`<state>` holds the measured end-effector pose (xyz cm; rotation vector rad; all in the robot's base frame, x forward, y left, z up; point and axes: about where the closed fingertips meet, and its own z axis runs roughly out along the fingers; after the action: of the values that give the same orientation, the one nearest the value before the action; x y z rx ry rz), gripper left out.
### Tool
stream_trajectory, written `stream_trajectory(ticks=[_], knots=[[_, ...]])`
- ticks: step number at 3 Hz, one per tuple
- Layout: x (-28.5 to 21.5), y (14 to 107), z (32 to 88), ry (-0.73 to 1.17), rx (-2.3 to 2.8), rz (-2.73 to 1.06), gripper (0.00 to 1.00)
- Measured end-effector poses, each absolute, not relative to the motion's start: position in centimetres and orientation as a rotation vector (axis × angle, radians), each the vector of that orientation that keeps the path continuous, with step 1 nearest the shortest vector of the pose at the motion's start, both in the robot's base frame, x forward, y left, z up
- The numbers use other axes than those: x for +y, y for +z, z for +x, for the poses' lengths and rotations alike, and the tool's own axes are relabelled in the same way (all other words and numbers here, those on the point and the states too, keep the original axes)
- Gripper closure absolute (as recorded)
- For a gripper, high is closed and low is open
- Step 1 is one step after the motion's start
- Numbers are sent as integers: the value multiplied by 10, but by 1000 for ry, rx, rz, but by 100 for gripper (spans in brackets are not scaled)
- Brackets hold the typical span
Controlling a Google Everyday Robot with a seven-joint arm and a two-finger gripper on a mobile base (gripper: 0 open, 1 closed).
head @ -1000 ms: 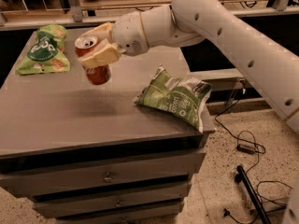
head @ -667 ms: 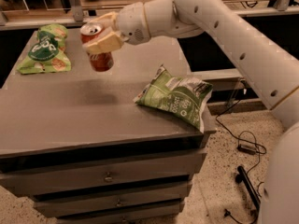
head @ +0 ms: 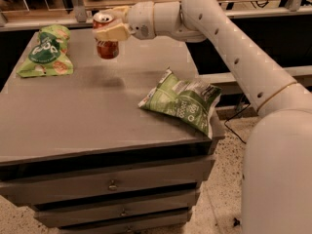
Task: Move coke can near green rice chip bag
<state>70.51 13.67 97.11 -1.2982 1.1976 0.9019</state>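
Observation:
Next, I release the coke can on the cabinet top [head: 88,57], close beside the green rice chip bag's arm-facing edge. The can now hangs above the top's far part.
The coke can [head: 107,48] is red-orange with a silver top and hangs in the air above the far part of the grey cabinet top [head: 92,111]. My gripper [head: 109,25] is shut on the can's upper part, its cream fingers [head: 114,32] on either side. The green rice chip bag [head: 45,51] is bright green with a dark round logo and lies flat at the far left corner, left of the can with a gap between them. My white arm reaches in from the right.
A larger pale green-and-white bag [head: 184,101] lies near the cabinet's right edge. Drawers [head: 112,184] run below the front edge. A shelf and rails stand behind the cabinet. Cables lie on the speckled floor at right.
My gripper has carried the coke can level toward the far side of the cabinet top, and a little to the right.

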Motion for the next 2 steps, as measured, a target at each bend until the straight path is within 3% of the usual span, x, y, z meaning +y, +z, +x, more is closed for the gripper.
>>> stream_trajectory(ticks=[2], knots=[[156,950,750,845,1264,-1194,100]])
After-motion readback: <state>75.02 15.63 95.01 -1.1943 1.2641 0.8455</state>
